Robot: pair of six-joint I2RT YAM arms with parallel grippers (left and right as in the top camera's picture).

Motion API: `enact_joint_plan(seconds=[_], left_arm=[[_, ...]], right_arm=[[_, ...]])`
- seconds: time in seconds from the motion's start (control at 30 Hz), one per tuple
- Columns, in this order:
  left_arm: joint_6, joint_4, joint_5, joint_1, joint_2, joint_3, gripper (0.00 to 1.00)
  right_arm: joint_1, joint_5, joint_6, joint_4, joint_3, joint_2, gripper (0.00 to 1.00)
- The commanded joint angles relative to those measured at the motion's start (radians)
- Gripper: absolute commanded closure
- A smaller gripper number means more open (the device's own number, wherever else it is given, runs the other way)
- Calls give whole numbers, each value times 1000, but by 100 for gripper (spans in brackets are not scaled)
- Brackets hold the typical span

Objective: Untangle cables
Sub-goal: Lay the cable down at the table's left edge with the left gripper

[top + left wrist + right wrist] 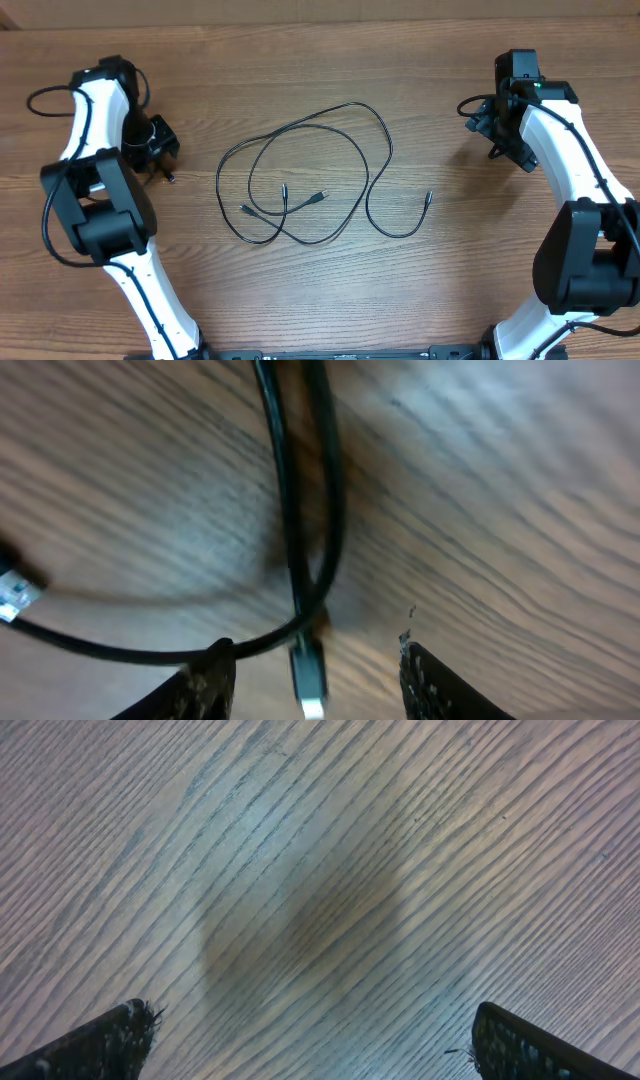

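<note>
My left gripper should grab that cable [312, 600], the separate one with its end close to the crossing loops, and pull it farther away before it goes to the loops.
The cables [390, 148] lie in loose crossing black loops at the middle of the table, with small plug ends [322, 195] inside the loops and one end [428, 197] off to the right. My left gripper [165, 160] is at the left, apart from the loops in the overhead view. Its wrist view shows black cords [290, 510] close below and a silver-tipped plug [308, 672] lying loose between the parted fingers of the gripper [315, 655]; one cord crosses the left fingertip [215, 665]. My right gripper [485, 130] [310, 1015] stands open over bare wood.
The wooden table [320, 300] fills the view. The two arm bases stand at the front left [150, 300] and front right [540, 320]. Thicker black arm wires run along the left arm [45, 95]. A pale connector [15, 592] shows at the left wrist view's edge.
</note>
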Motion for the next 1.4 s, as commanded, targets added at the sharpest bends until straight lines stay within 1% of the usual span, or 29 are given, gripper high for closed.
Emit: enact_joint_plan(seconds=[0.0,0.2,0.27,0.33,0.43,0.53,0.77,1.0,1.27,1.37], left_arm=[[32,-1,-38,4,58,-5,48],[94,-1,-34,4,65,-5,47],[98,-1,-34,4,65,-5,58],[101,0,-34,3,65,-5,66],[101,0,-35,2,65,-5,74],[101,18,-75,2,65,-5,81],[90,87,-113,44,65,-5,79],[82,91,-112,128,65,-5,81],[82,99,-102,227,65,-5,84],[83,106,-60,254,65,-5,83]], right_arm=[[0,10,7,6,-2,-8,0],[0,10,7,6,-2,-8,0],[0,10,7,6,-2,-8,0],[0,10,7,6,-2,-8,0],[0,10,7,6,-2,-8,0],[0,10,7,6,-2,-8,0],[0,10,7,6,-2,-8,0],[0,10,7,6,-2,-8,0],[0,10,7,6,-2,-8,0],[0,10,7,6,-2,-8,0]])
